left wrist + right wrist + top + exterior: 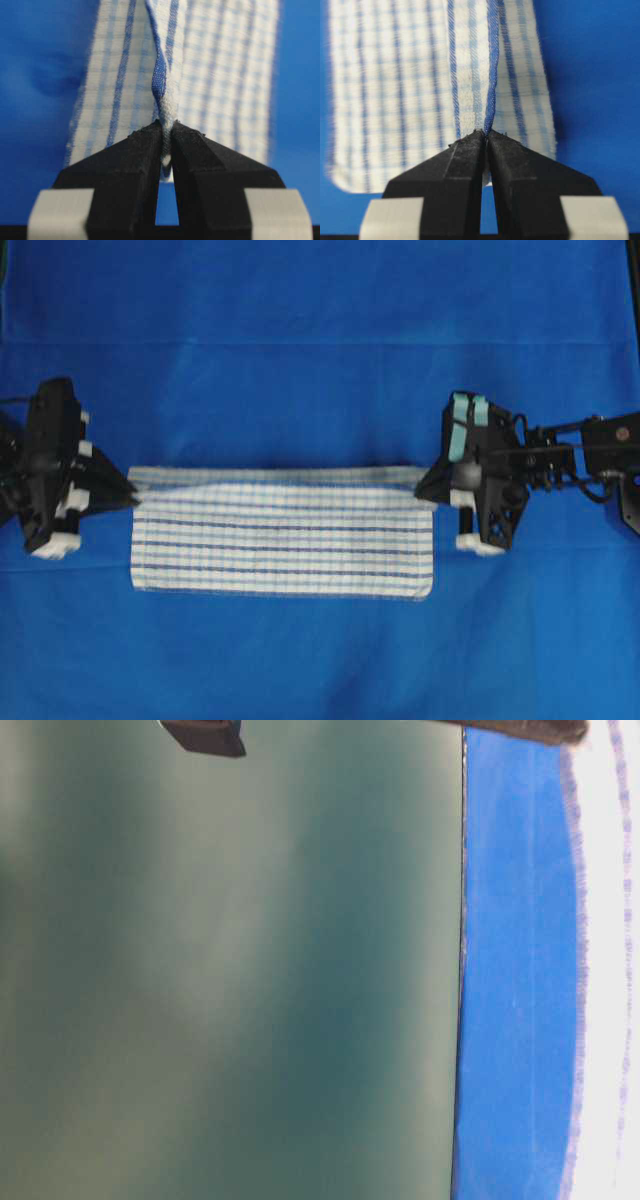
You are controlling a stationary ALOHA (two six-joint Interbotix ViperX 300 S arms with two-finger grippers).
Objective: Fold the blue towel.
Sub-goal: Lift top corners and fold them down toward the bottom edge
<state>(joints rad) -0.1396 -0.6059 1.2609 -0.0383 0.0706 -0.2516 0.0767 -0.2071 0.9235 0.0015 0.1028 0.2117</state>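
Next, my right gripper releases the blue towel's pinched edge on the striped part, about midway [424, 538] along the towel's short side.
The blue towel [282, 540], white with thin blue stripes, lies doubled over in the middle of the blue sheet, a narrow strip of its lower layer showing along the far side. My left gripper [133, 499] is shut on the towel's left end, where the upper layer's edge is pinched [166, 131]. My right gripper [424, 490] is shut on the right end of that same edge [486, 132]. In both wrist views the towel [215, 75] [395, 85] stretches away from the black fingertips, its pinched edge raised into a ridge.
A plain blue sheet [320, 330] covers the whole table. The table-level view is turned sideways and mostly filled by a blurred grey-green backdrop [230, 970], with the sheet [515, 970] and the towel's edge [610, 920] at the right.
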